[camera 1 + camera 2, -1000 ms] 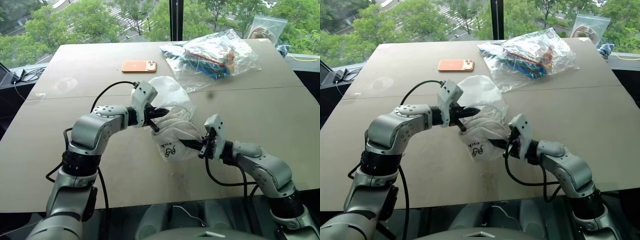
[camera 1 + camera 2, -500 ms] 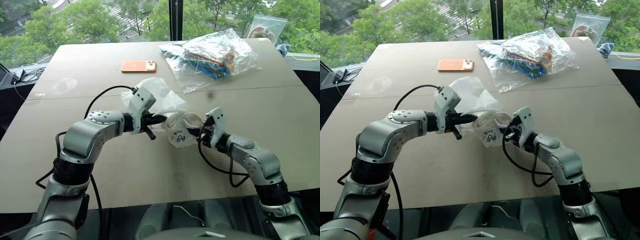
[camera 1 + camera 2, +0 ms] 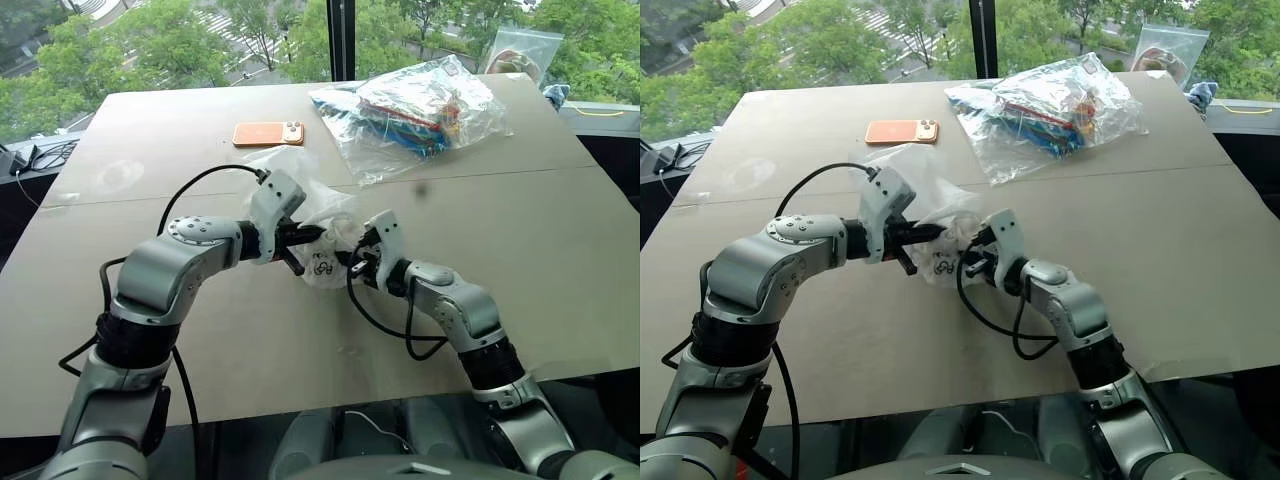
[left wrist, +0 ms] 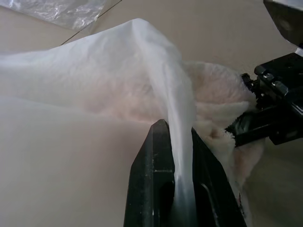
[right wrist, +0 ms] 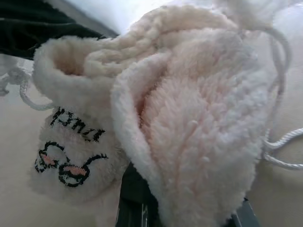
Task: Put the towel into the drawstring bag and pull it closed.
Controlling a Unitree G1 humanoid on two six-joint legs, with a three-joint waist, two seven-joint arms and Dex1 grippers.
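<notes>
The towel's embroidered end is hanging outside the drawstring bag's opening. My right gripper should take the towel by its thick fold (image 5: 201, 118) and push it deeper inside.
The drawstring bag (image 3: 322, 203) is a thin translucent white sack bunched at the table's middle. My left gripper (image 3: 316, 235) is shut on a fold of its fabric (image 4: 180, 94), holding it up off the table. Just right of it sits the towel (image 3: 323, 263), a fluffy cream bundle with dark embroidered lettering (image 5: 75, 125). My right gripper (image 3: 353, 264) is shut on the towel from the right and presses it against the bag beside the left fingertips. A white cord (image 5: 280, 142) of the bag loops past the towel. Whether the towel is inside the bag's mouth is hidden.
An orange phone (image 3: 268, 133) lies behind the bag. A clear plastic bag of colourful items (image 3: 420, 105) fills the back right of the table, with another small bag (image 3: 520, 50) at the far corner. Cables (image 3: 35, 155) lie off the left edge.
My right gripper has carried the towel forward and left, up against the left gripper and the bag. The bag has bunched up tighter. The left gripper has stayed almost in place.
</notes>
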